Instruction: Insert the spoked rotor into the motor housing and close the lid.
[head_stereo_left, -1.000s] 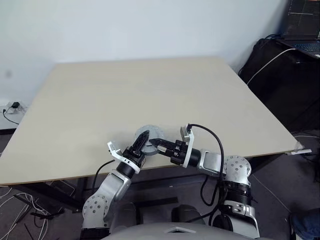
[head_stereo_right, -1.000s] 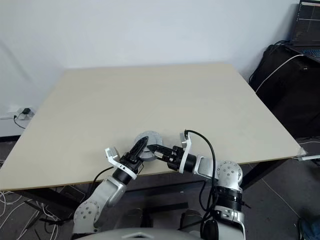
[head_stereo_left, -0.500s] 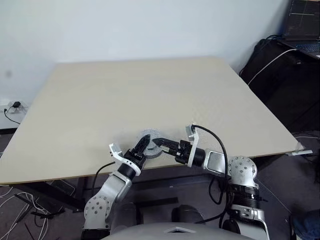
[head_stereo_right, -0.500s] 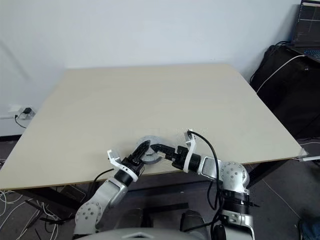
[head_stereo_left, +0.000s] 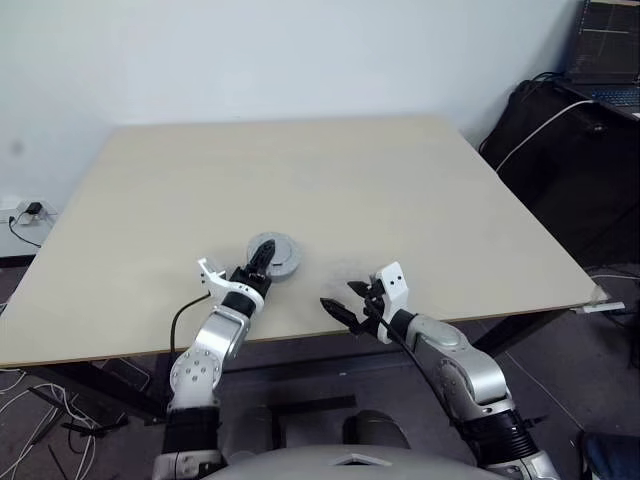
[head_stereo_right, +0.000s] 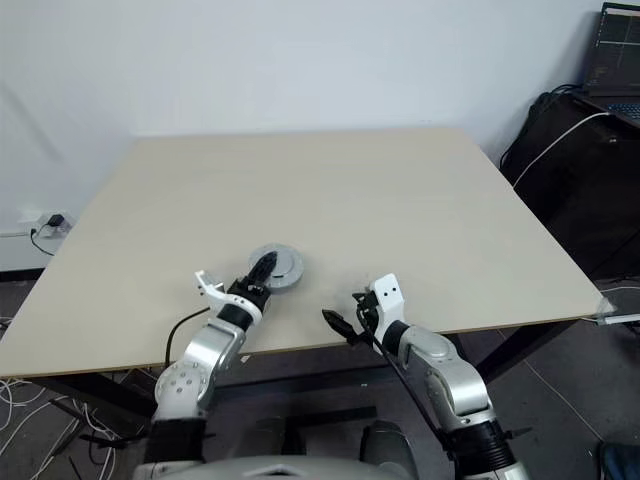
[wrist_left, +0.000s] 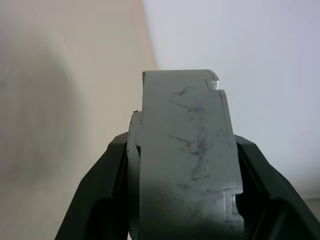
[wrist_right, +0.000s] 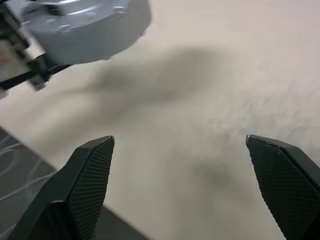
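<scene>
The robot's left gripper needs to let go of the motor housing on the bare table (head_stereo_left: 276, 248) below its fingers, towards the front edge.
A round silver-grey part is held above the table (head_stereo_left: 320, 180) near the front edge, left of the middle. Its top is the lid (head_stereo_left: 279, 254), a disc with a raised centre. The motor housing beneath it shows as a grey wall (wrist_left: 185, 150) in the left wrist view. The spoked rotor is hidden. My left gripper (head_stereo_left: 262, 259) is shut on this part, one black finger (head_stereo_right: 264, 264) lying over its top. My right gripper (head_stereo_left: 345, 298) hangs open over the front edge, to the right of the part and apart from it, with nothing between its fingertips (wrist_right: 95, 160).
The table spreads wide and bare behind and to both sides of the part. A dark bag (head_stereo_left: 560, 130) and a laptop (head_stereo_left: 608, 50) stand off the table at the far right. Cables (head_stereo_left: 25, 215) lie on the floor at the left.
The right gripper has let go of the round part, opened wide, rolled and drawn back to the right. The left gripper has carried the part forward and leftward, away from the table's front edge.
</scene>
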